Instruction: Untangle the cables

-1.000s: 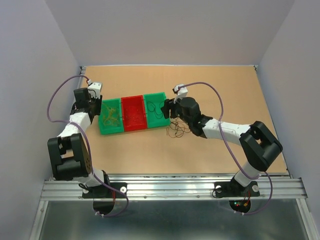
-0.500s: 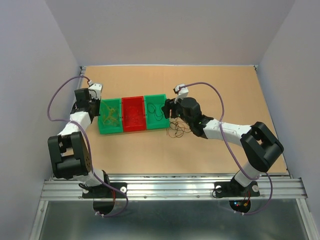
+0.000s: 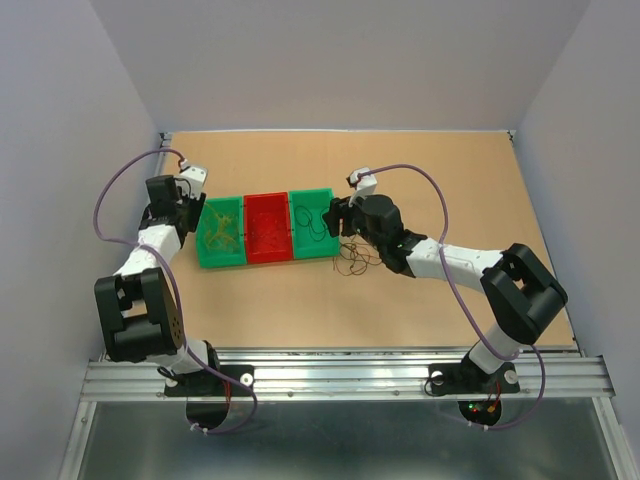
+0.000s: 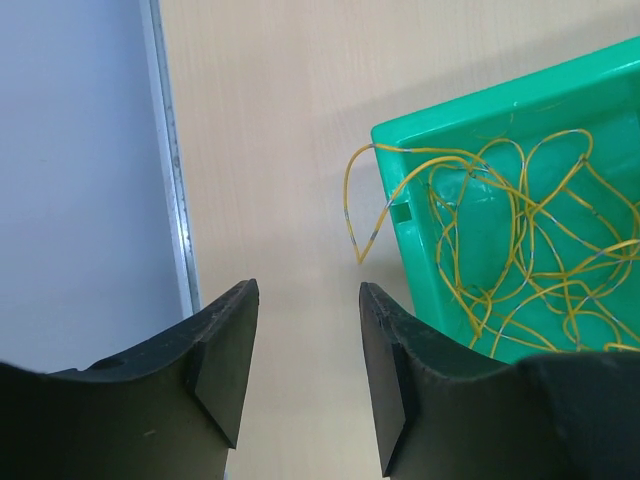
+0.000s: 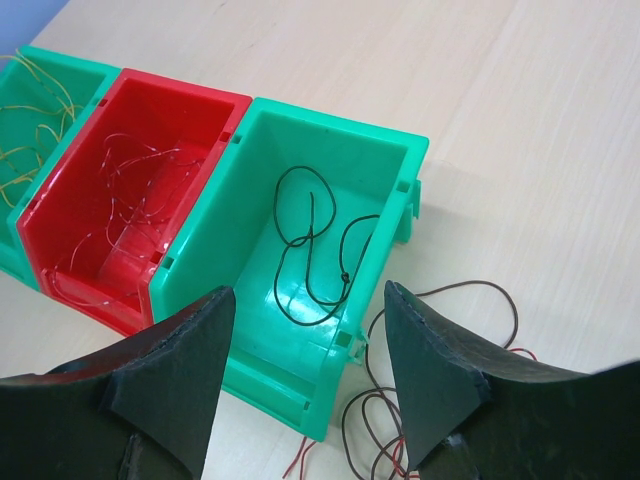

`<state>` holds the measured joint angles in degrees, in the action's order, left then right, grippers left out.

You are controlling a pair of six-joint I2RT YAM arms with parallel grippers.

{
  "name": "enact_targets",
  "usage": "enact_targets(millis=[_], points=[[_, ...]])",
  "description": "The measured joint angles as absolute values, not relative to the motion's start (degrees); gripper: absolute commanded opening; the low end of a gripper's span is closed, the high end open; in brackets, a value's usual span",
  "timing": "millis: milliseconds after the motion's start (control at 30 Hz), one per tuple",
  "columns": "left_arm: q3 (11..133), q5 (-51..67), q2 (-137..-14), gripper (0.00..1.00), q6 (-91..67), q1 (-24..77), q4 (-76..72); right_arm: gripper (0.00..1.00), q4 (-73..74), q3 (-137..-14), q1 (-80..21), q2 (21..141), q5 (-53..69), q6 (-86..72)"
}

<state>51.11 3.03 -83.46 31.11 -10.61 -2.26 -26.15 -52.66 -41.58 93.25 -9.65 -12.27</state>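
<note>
A piece of yellow cable is hanging over the rim of the green bin, so the robot's left gripper needs to grab that piece and tuck it inside the bin (image 4: 500, 235) before it goes to the loose tangle.
Loose brown and red wires (image 5: 440, 400) lie on the table by the right green bin (image 5: 310, 300); they show as a small tangle in the top view (image 3: 355, 260). A dark wire (image 5: 315, 250) lies inside that bin. Yellow wires (image 4: 520, 250) fill the left green bin (image 4: 400, 180), one strand hanging over its rim. Thin reddish wires (image 5: 140, 200) lie in the red bin (image 5: 100, 280). My right gripper (image 5: 310, 370) is open and empty above the right bin's near corner. My left gripper (image 4: 305, 370) is open and empty over bare table left of the left bin.
The three bins stand in a row (image 3: 265, 228) at the table's middle left. A side wall with a metal strip (image 4: 170, 180) runs close to the left gripper. The wooden table (image 3: 440, 180) stretches to the right and back.
The left arm has shifted slightly; the right arm and the wires look unchanged.
</note>
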Motion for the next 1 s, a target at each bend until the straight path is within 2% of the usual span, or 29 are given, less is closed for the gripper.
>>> enact_targets(millis=[167,300,333,367,400,467,533,767,1000], points=[[51.11,5.65,-84.95,0.55,37.04,-10.61,-2.33,0.67,-26.17,-52.66,-41.58,93.25,-9.63,-12.21],[51.13,7.97,-86.3,0.46,40.64,-10.61,-2.35,0.67,-26.17,-52.66,-41.58,93.25,-9.63,-12.21],[51.16,8.6,-86.65,0.35,41.45,-10.59,-2.35,0.67,-26.17,-52.66,-41.58,93.25,-9.63,-12.21],[51.2,8.99,-87.0,0.29,41.93,-10.61,-2.33,0.67,-26.17,-52.66,-41.58,93.25,-9.63,-12.21],[51.4,9.37,-87.5,0.17,42.26,-10.61,-2.31,0.67,-26.17,-52.66,-41.56,93.25,-9.63,-12.23],[52.18,10.41,-88.73,0.06,42.94,-10.61,-2.28,0.67,-26.17,-52.66,-41.58,93.25,-9.58,-12.23],[53.19,11.03,-90.3,0.0,43.51,-10.59,-2.31,0.67,-26.2,-52.66,-41.58,93.25,-9.45,-12.23],[53.93,10.26,-89.95,0.0,43.68,-10.59,-2.22,0.67,-26.2,-52.66,-41.56,93.25,-9.41,-12.21],[54.15,3.97,-83.26,0.0,42.15,-7.92,0.05,0.67,-26.2,-52.66,-41.56,93.25,-8.95,-12.23]])
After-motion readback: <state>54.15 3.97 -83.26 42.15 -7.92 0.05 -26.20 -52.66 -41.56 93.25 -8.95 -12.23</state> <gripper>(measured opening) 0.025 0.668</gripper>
